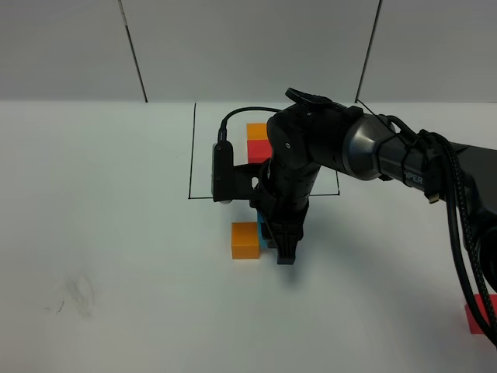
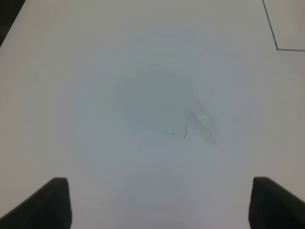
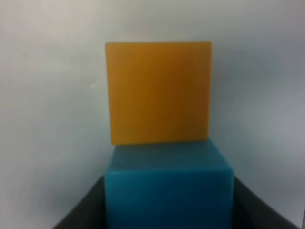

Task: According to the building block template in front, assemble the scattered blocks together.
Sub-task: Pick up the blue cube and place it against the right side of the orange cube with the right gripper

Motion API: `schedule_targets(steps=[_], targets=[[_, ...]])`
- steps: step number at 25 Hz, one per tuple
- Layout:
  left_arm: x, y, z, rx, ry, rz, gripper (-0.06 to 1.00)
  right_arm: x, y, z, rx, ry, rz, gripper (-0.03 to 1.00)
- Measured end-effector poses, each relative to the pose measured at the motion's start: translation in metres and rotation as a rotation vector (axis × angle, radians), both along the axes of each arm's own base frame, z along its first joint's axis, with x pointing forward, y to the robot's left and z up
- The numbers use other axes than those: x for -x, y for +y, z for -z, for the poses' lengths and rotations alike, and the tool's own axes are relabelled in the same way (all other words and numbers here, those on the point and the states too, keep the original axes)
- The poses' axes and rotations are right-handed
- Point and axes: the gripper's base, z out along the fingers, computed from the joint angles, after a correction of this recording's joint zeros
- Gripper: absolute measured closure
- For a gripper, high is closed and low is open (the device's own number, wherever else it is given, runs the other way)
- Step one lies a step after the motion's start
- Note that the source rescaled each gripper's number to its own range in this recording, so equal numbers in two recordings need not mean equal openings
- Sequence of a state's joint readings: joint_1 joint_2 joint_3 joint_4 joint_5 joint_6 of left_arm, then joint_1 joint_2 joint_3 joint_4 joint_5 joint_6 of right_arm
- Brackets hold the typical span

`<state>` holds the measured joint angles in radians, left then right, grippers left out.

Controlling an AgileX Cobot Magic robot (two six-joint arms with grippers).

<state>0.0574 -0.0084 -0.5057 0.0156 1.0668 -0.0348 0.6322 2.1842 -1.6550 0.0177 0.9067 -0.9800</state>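
Note:
My right gripper has the sky-blue block to place. It will put it down on the table [image 1: 272, 242] [image 3: 163, 192] against the orange block's side that faces the arm.
My right gripper [image 1: 285, 252] reaches across the middle and points down at the table, shut on the sky-blue block [image 1: 265, 233] [image 3: 167, 191]. Its dark fingers [image 3: 86, 205] flank that block on both sides. The blue block's far face touches the orange block [image 1: 245, 239] [image 3: 159, 93] resting on the table. The red block [image 1: 477, 315] lies alone at the far right edge. Behind the arm, the building block template [image 1: 258, 140] shows its orange and red cubes inside the black frame; the arm hides the rest. My left gripper [image 2: 159, 205] is open over bare table.
The right arm and its cables [image 1: 458, 210] span the right half of the table. A faint grey smudge [image 1: 78, 295] [image 2: 200, 124] marks the white surface at the left. One corner of the black frame line [image 2: 276, 47] shows in the left wrist view.

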Motion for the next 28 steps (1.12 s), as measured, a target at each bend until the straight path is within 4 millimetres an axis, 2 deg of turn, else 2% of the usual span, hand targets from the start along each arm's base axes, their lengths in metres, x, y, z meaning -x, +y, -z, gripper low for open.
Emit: schedule_targets(steps=[6, 14, 28], targets=[[0.000, 0.000, 0.000, -0.001, 0.000, 0.000, 0.30, -0.001, 0.001, 0.003, 0.003, -0.002, -0.016, 0.97], [0.000, 0.000, 0.000, 0.002, 0.000, -0.002, 0.30, -0.003, 0.002, 0.026, 0.024, 0.028, -0.016, 0.97], [0.000, 0.000, 0.000, 0.002, 0.000, -0.002, 0.30, -0.006, 0.004, 0.031, 0.015, 0.008, -0.046, 0.97]])
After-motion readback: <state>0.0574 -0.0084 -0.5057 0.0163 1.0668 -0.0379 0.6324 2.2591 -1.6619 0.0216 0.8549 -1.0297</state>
